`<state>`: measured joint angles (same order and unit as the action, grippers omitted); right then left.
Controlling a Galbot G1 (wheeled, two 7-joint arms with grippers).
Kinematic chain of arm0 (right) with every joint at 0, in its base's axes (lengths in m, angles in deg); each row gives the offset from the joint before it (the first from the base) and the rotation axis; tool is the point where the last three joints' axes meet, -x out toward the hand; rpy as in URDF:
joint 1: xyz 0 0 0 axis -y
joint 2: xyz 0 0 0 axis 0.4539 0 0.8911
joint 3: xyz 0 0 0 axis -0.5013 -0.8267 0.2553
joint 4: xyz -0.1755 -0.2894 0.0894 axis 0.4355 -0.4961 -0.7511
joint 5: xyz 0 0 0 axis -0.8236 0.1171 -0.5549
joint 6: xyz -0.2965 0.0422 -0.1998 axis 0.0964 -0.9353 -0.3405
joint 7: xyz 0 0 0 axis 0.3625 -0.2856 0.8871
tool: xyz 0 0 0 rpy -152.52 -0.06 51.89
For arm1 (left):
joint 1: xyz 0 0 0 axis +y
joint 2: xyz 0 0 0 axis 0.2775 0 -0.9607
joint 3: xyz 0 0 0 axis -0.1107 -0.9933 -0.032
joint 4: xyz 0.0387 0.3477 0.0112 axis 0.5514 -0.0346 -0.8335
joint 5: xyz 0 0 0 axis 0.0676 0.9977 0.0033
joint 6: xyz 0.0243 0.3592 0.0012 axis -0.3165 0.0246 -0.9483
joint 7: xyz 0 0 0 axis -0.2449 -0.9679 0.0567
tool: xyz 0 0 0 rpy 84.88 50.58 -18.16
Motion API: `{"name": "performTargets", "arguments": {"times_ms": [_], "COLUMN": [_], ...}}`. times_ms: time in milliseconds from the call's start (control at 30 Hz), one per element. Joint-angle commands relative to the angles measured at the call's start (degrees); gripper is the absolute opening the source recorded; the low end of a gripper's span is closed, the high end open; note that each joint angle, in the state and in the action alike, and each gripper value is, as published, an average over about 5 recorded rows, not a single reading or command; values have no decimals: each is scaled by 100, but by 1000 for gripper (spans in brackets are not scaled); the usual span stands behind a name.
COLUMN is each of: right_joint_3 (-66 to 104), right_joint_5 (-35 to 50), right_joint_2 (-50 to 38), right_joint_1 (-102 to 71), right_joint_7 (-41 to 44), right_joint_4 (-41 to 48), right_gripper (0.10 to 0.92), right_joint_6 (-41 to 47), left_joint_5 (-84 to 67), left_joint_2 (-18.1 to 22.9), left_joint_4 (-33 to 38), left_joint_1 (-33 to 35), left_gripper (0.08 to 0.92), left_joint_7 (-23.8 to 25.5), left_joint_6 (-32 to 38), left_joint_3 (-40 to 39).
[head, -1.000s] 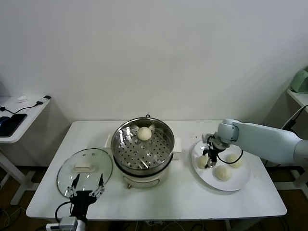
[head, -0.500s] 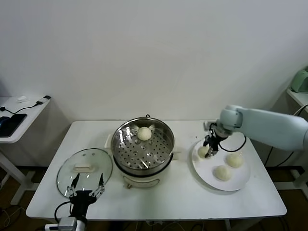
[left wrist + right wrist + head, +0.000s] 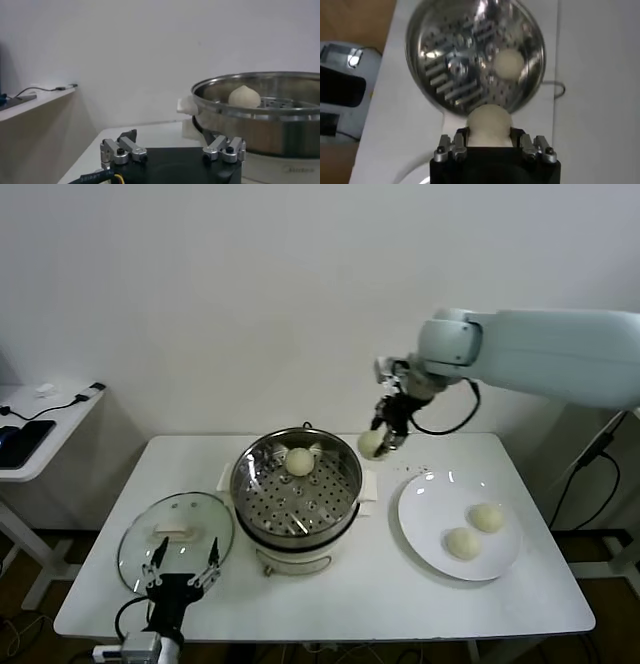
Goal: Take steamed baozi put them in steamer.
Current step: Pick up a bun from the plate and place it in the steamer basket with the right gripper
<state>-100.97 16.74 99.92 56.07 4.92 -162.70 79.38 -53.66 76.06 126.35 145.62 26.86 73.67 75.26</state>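
I should use my right gripper to put the baozi down on the perforated tray (image 3: pixel 260 489) (image 3: pixel 483 26) near the side of the glass lid, next to the other baozi.
My right gripper (image 3: pixel 380 436) is shut on a cream-white baozi (image 3: pixel 371 444) and holds it in the air just right of the steamer (image 3: pixel 297 489). In the right wrist view the held baozi (image 3: pixel 489 124) sits between the jaws above the steamer's rim (image 3: pixel 527 95). One baozi (image 3: pixel 300 461) lies on the perforated tray at the back of the steamer. Two more baozi (image 3: pixel 487 517) (image 3: pixel 460 542) lie on the white plate (image 3: pixel 425 509). My left gripper (image 3: pixel 182 576) is open and empty at the table's front left.
The round glass lid (image 3: pixel 175 541) lies flat left of the steamer, just behind my left gripper. A side table (image 3: pixel 40 424) with a phone and cable stands at the far left. The table's front edge runs close below the plate and lid.
My right gripper has lifted one baozi off the plate and carried it up and left, to just beside the steamer's right rim. The left arm has not moved.
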Motion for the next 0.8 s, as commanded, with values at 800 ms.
{"name": "performTargets", "arguments": {"times_ms": [800], "right_joint_3": [378], "right_joint_5": [474], "right_joint_2": [2711], "right_joint_1": [-2080], "right_joint_7": [-1580], "right_joint_4": [1879], "right_gripper": [572], "right_joint_6": [957], "left_joint_5": [28], "left_joint_2": [30], "left_joint_4": [7], "left_joint_1": [-55], "left_gripper": [823], "left_joint_7": [39], "left_joint_6": [-28], "left_joint_3": [-22]}}
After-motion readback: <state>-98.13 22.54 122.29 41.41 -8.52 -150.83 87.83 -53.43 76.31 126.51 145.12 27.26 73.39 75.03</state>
